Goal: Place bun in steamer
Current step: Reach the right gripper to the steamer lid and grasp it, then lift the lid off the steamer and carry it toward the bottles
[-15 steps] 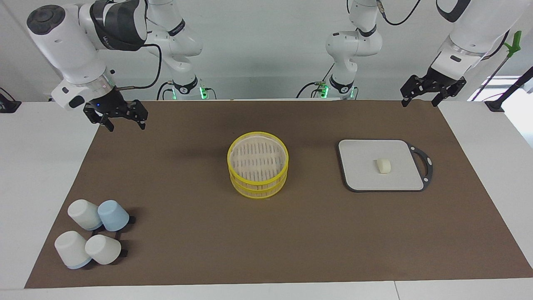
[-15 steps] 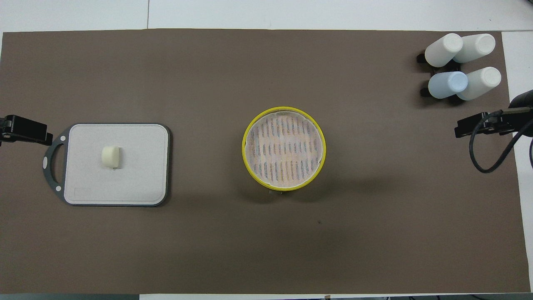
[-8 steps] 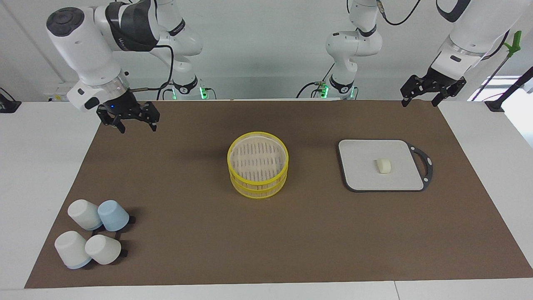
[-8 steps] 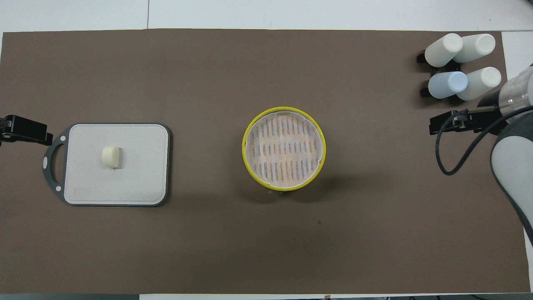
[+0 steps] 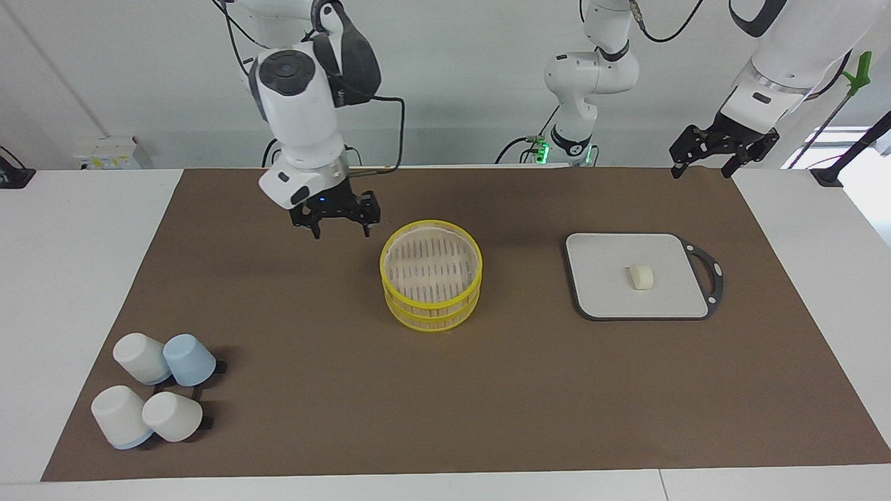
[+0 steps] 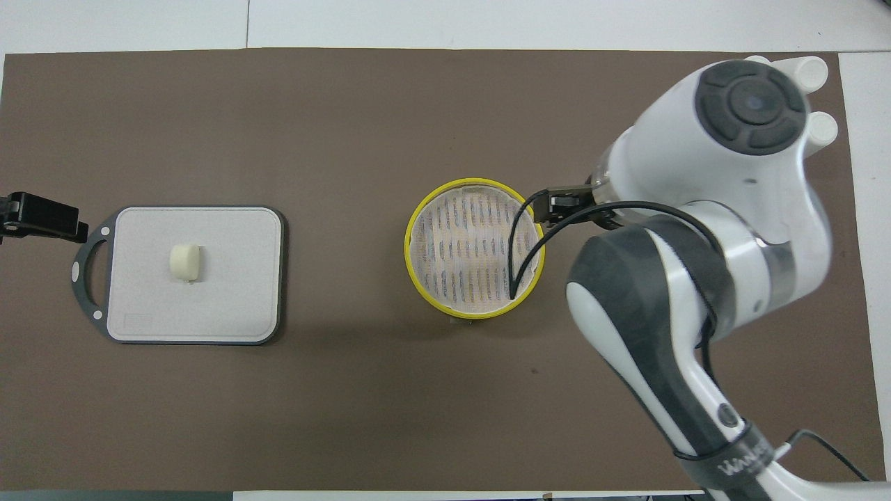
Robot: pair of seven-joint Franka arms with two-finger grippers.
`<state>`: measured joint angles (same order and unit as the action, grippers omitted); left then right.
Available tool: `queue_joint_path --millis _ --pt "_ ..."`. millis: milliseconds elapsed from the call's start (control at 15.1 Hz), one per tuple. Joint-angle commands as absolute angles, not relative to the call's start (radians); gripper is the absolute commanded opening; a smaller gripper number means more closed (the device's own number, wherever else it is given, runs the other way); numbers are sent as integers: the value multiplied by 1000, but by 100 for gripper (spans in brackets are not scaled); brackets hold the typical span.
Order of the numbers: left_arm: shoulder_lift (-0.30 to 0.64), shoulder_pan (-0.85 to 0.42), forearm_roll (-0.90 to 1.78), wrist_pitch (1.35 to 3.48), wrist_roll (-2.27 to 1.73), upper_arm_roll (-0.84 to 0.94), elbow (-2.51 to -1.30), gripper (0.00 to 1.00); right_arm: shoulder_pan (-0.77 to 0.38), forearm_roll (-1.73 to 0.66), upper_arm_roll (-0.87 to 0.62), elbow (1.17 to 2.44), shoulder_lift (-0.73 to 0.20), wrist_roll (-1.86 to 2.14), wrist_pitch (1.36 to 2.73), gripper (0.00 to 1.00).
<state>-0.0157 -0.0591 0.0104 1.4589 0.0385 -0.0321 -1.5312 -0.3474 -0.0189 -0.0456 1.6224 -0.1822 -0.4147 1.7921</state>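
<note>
Next, my right gripper grips the steamer's lid at the yellow edge of the steamer's lid (image 6: 408, 246), on the side facing the cutting board, to uncover the steamer.
The bun (image 5: 641, 276) (image 6: 184, 261) is a small cream lump lying on a grey cutting board (image 5: 602, 296) (image 6: 230, 299) toward the left arm's end of the table. The steamer (image 5: 431, 314) (image 6: 408, 252), a yellow-rimmed bamboo basket with a slotted floor, stands at mid-table with nothing in it. My right gripper (image 5: 341, 233) hangs open and empty over the mat just beside the steamer's rim, on the right arm's side. In the overhead view the arm hides most of it. My left gripper (image 5: 701, 172) (image 6: 42, 217) waits open and empty over the mat's edge near the board's handle.
Several upturned cups (image 5: 156, 390), white and one pale blue, cluster at the right arm's end, farther from the robots than the steamer. In the overhead view the right arm covers most of the cups (image 6: 811, 69). A brown mat (image 5: 445, 403) covers the table.
The right arm has swung from the mat's edge at its own end across to the steamer's side, gripper still open. The left arm, bun and steamer have not moved.
</note>
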Motion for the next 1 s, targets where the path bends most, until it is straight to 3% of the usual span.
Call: queue_joint_path --millis 0,398,930 --pt "-41 -58 -6 1454 41 -31 -1559 100 -431 -26 -38 1467 -313 -515 1779 100" --pt "-41 -58 -6 1454 41 -31 -1559 100 -613 -11 -28 1273 -529 -777 1816 100" --pt "-41 -58 -6 1457 40 -31 -1559 100 -664 0 -34 1307 -583 -885 1953 94"
